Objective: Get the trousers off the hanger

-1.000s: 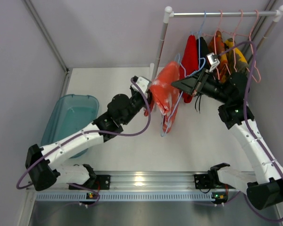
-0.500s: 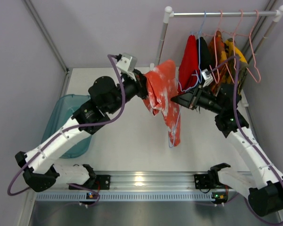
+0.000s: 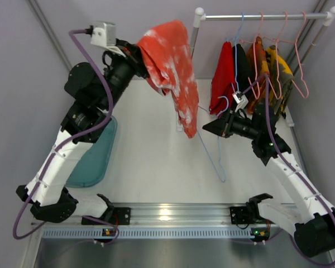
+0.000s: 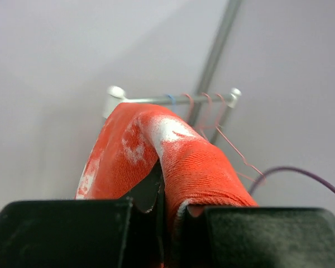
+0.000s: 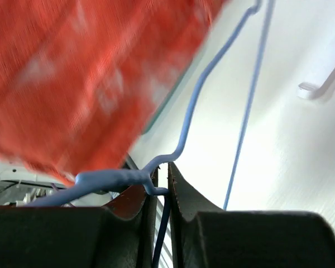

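Note:
Next, my left gripper lets go of the orange-red trousers inside the teal bin (image 3: 98, 146) on the table.
High at the back left, my left gripper (image 3: 136, 56) (image 4: 167, 207) is shut on a fold of the orange-red trousers (image 3: 170, 56) (image 4: 195, 162) with whitish blotches. They hang from it down to mid-table. My right gripper (image 3: 207, 127) (image 5: 163, 180) is shut on the wire of a blue hanger (image 3: 214, 159) (image 5: 185, 131), which dangles mostly bare below the cloth's lower tip. Whether the tip touches the wire I cannot tell. The cloth (image 5: 72, 72) is a blur in the right wrist view. Plain red trousers (image 3: 223, 78) hang on the rail (image 3: 262, 17).
Black garments and yellow-orange ones on pink hangers (image 3: 299, 75) crowd the rail's right end. The rail's white post (image 3: 191, 50) stands just behind the lifted cloth. A teal bin (image 3: 95, 159) sits on the table's left side, under my left arm.
My left arm has swung up and to the left, drawing the blotched trousers along the hanger. My right gripper has pulled the blue hanger down and nearer, and most of its wire now shows.

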Motion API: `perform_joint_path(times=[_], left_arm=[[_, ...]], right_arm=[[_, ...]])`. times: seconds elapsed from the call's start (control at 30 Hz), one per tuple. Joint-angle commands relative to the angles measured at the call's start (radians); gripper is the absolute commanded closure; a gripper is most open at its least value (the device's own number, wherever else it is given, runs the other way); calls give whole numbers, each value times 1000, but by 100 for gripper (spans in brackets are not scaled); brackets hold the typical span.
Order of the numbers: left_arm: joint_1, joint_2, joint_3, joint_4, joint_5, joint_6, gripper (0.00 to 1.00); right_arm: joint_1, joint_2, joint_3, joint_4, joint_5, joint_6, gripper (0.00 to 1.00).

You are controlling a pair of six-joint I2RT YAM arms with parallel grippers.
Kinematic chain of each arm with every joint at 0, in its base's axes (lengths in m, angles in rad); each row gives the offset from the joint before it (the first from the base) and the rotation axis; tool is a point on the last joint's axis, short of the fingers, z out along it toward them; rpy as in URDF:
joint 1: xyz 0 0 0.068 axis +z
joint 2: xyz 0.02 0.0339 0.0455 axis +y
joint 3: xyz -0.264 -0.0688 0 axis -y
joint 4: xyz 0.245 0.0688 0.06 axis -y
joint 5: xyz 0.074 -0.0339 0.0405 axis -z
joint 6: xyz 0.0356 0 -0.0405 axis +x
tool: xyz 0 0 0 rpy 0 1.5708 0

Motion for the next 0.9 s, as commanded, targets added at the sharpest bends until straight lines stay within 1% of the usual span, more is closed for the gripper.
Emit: perform_joint_path(times=[0.0, 0.07, 0.13, 0.17, 0.23, 0.27, 0.3, 0.33, 0.37, 0.4, 0.43, 0.53, 0.6, 0.7, 0.73, 0.77, 0.87], left_arm=[[135, -58, 73, 186, -84, -32, 100], [219, -99, 44, 169, -107, -36, 100], [276, -163, 6, 164, -133, -34, 100], [337, -184, -37, 161, -143, -28, 100], [385, -251, -83, 163, -182, -4, 100], [453, -279, -112, 163, -223, 3, 100], [498, -308, -184, 146, -238, -2, 100], [547, -337, -219, 131, -257, -13, 100], [633, -395, -256, 117, -304, -25, 100], [670, -426, -329, 111, -326, -26, 100], [710, -488, -368, 109, -346, -31, 100], [852, -593, -492, 88, -399, -14, 100], [891, -635, -532, 50, -453, 6, 100], [981, -702, -600, -19, -568, -8, 100], [1032, -739, -620, -32, -590, -16, 100], [1054, -760, -670, -43, -614, -34, 100], [1087, -816, -742, -61, -653, -14, 100]], right_arm=[[10, -37, 10, -15, 5, -59, 100], [13, -44, 16, -24, 3, -68, 100], [16, -48, 25, -32, 0, -71, 100], [17, -51, 28, -37, 0, -73, 100], [22, -51, 37, -43, 0, -78, 100], [24, -51, 40, -46, 0, -84, 100], [25, -51, 43, -52, 0, -85, 100], [25, -49, 45, -52, 0, -87, 100], [27, -51, 45, -52, 0, -87, 100], [30, -48, 46, -51, 0, -85, 100], [31, -45, 50, -49, -1, -87, 100], [37, -34, 65, -54, -6, -96, 100], [40, -15, 80, -64, -9, -108, 100], [42, 8, 105, -84, -27, -125, 100], [44, 11, 106, -83, -29, -125, 100], [45, 12, 105, -80, -29, -124, 100], [53, 17, 106, -87, -32, -130, 100]])
